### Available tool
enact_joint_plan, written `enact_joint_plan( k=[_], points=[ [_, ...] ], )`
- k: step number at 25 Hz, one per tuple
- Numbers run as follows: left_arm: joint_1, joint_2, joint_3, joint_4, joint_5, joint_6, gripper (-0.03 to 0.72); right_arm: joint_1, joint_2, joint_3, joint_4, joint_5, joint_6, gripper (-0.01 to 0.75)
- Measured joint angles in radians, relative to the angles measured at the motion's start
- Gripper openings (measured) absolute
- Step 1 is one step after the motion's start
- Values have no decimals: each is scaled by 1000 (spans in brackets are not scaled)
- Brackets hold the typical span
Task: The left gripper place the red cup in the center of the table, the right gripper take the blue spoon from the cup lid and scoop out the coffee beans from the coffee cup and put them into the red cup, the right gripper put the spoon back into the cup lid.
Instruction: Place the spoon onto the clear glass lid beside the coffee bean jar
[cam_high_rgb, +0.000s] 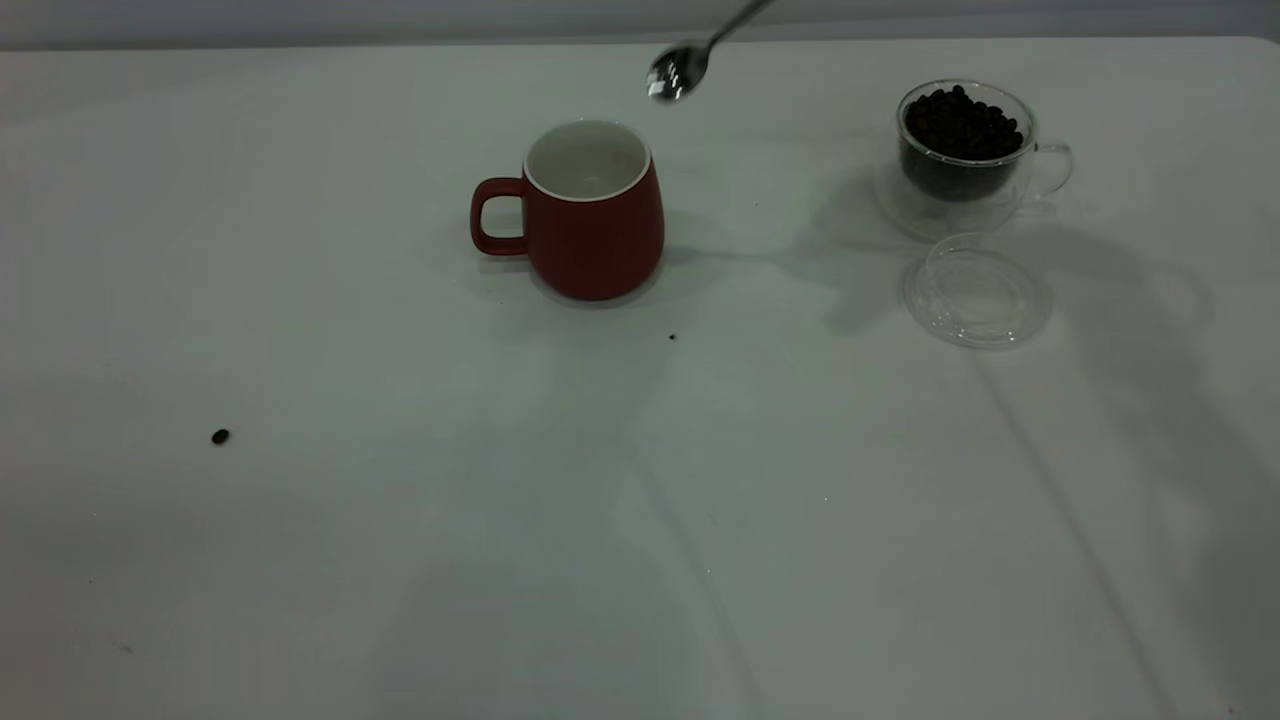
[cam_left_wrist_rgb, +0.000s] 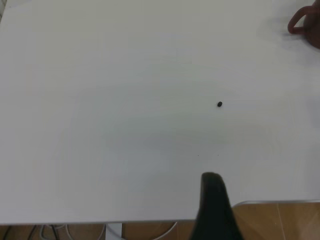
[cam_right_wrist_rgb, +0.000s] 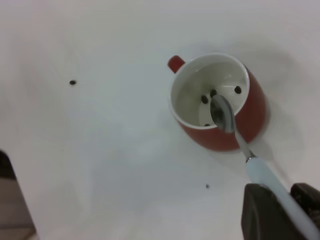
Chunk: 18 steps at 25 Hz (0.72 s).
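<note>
Next, I release the blue spoon from my right gripper across the cup lid's rim (cam_high_rgb: 1040, 276) farthest from the red cup.
The red cup (cam_high_rgb: 590, 215) stands upright near the middle of the table (cam_high_rgb: 640, 520), handle toward the left arm. In the right wrist view my right gripper (cam_right_wrist_rgb: 287, 197) is shut on the pale handle of the silver spoon (cam_right_wrist_rgb: 270, 180). The spoon's bowl (cam_high_rgb: 680, 68) hangs just above the cup's far rim and shows no beans. A few coffee beans (cam_right_wrist_rgb: 204, 99) lie inside the red cup (cam_right_wrist_rgb: 255, 110). The coffee cup (cam_high_rgb: 965, 140) holds a heap of beans (cam_high_rgb: 962, 122). The cup lid (cam_high_rgb: 977, 290) lies empty in front of it. My left gripper (cam_left_wrist_rgb: 215, 205) is parked over the table's edge.
One loose bean (cam_high_rgb: 220, 436) lies on the table's left part, also seen in the left wrist view (cam_left_wrist_rgb: 219, 104). A tiny dark speck (cam_high_rgb: 671, 337) sits in front of the red cup. The table's edge (cam_left_wrist_rgb: 150, 221) and the floor show under the left gripper.
</note>
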Motion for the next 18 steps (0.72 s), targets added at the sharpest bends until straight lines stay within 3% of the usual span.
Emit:
enact_joint_plan(
  k=[5, 10, 15, 18],
  points=[
    [0, 0, 0, 0, 0, 0, 587, -37, -161, 0, -181, 78, 122, 106],
    [0, 0, 0, 0, 0, 0, 587, -196, -264, 83, -205, 104, 241, 106],
    [0, 0, 0, 0, 0, 0, 587, -364, -279, 343, -106, -5, 216, 106],
    [0, 0, 0, 0, 0, -1, 587, -445, -251, 473, 53, -123, 145, 106]
  ],
)
